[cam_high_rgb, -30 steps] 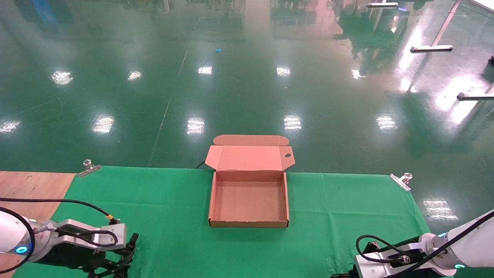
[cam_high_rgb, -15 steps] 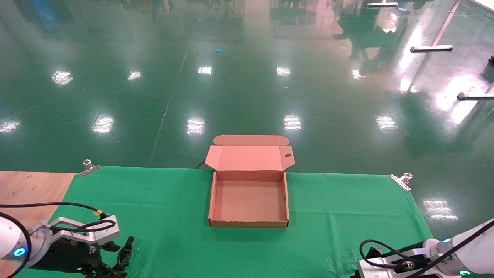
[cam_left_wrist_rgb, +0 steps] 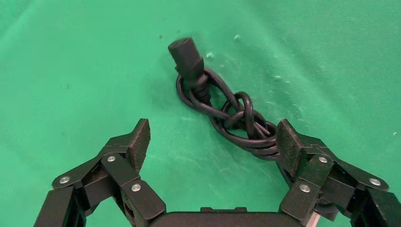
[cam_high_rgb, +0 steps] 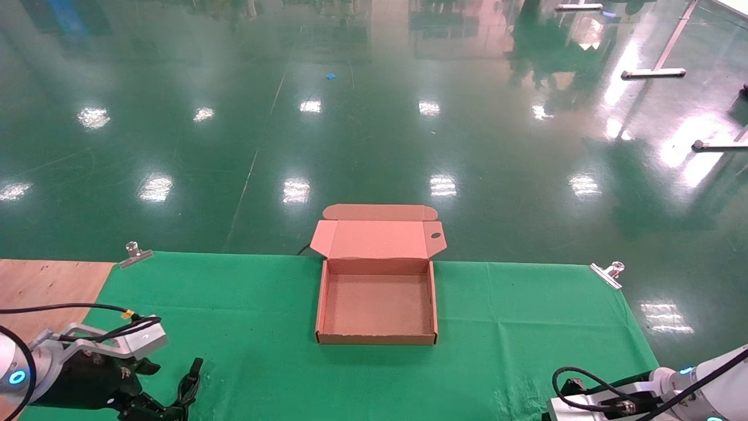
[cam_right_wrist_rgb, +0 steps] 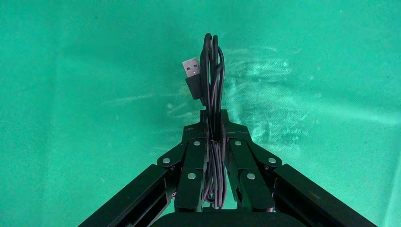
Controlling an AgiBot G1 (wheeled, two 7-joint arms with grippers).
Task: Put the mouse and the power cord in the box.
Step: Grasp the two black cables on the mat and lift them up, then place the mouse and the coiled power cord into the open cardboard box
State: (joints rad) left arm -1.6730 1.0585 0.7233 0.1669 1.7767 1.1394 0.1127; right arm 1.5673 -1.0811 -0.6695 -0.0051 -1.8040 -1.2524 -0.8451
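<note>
The power cord lies at a slant against a finger of my left gripper, so I will line this gripper up with the cord and close it around its knotted middle [cam_left_wrist_rgb: 242, 118].
The box [cam_high_rgb: 377, 338] lies open at the middle of the green cloth, lid folded back, nothing inside. In the left wrist view the power cord [cam_left_wrist_rgb: 241, 118] lies coiled on the cloth, its chunky connector [cam_left_wrist_rgb: 187, 54] pointing away. My left gripper [cam_left_wrist_rgb: 213, 135] is open over it, with one pad [cam_left_wrist_rgb: 289, 144] against the coil's end. In the head view this gripper [cam_high_rgb: 175, 397] is at the near left corner. My right gripper [cam_right_wrist_rgb: 213, 120] is shut on the mouse's thin looped cable [cam_right_wrist_rgb: 213, 75], the USB plug [cam_right_wrist_rgb: 191, 71] sticking out. The mouse body is hidden.
Metal clips [cam_high_rgb: 135, 254] [cam_high_rgb: 608, 273] pin the green cloth [cam_high_rgb: 526, 327] at the far corners. Bare wood [cam_high_rgb: 41, 286] shows at the left. The shiny green floor lies beyond the far table edge. My right wrist [cam_high_rgb: 602, 403] sits at the near right edge.
My left gripper has opened, moving to the left. The right arm has sunk lower toward the near edge. The box has not moved.
</note>
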